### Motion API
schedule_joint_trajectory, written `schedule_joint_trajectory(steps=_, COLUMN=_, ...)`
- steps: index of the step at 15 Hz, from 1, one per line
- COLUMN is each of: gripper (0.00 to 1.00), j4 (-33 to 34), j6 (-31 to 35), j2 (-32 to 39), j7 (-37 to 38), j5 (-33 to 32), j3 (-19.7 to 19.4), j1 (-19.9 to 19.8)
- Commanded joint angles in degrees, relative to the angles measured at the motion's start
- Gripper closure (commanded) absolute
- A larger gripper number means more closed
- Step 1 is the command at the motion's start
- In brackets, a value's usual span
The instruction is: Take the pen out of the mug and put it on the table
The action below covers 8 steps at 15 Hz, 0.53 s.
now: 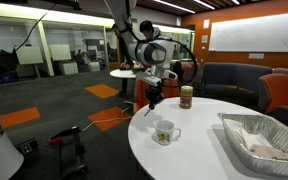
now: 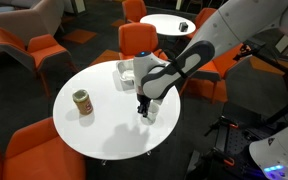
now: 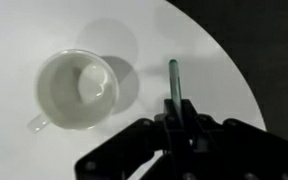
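Observation:
Next, my gripper releases the thin green pen, now held over the table, on the white table (image 1: 167,119) behind the white mug.
The white mug (image 3: 77,89) stands empty on the round white table (image 3: 24,30), handle toward the lower left in the wrist view. It also shows in both exterior views (image 1: 165,131) (image 2: 150,112). My gripper (image 3: 176,118) is shut on the thin green pen (image 3: 173,78), which sticks out from the fingers over the table to the right of the mug, near the table's edge. In an exterior view the gripper (image 1: 153,100) hangs above and just behind the mug. In an exterior view the gripper (image 2: 143,107) is right beside the mug.
A tan cylindrical container (image 1: 186,96) (image 2: 82,102) stands farther along the table. A foil tray (image 1: 259,138) with white contents, also visible as (image 2: 125,72), sits at another side. Orange chairs and a smaller round table (image 1: 124,72) surround the area.

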Motion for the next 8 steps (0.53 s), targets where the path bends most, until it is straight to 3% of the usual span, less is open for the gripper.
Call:
schedule_joint_trajectory(steps=1, gripper=0.97, j4=9.77, j6=-3.22, j2=8.63, j7=-2.16, j5=1.09, j3=1.13, j1=0.23)
schedule_joint_trajectory(steps=8, gripper=0.97, j4=26.94, j6=-6.16, j2=22.15, j7=-0.01, j5=-1.93, j3=-0.75, j1=3.83)
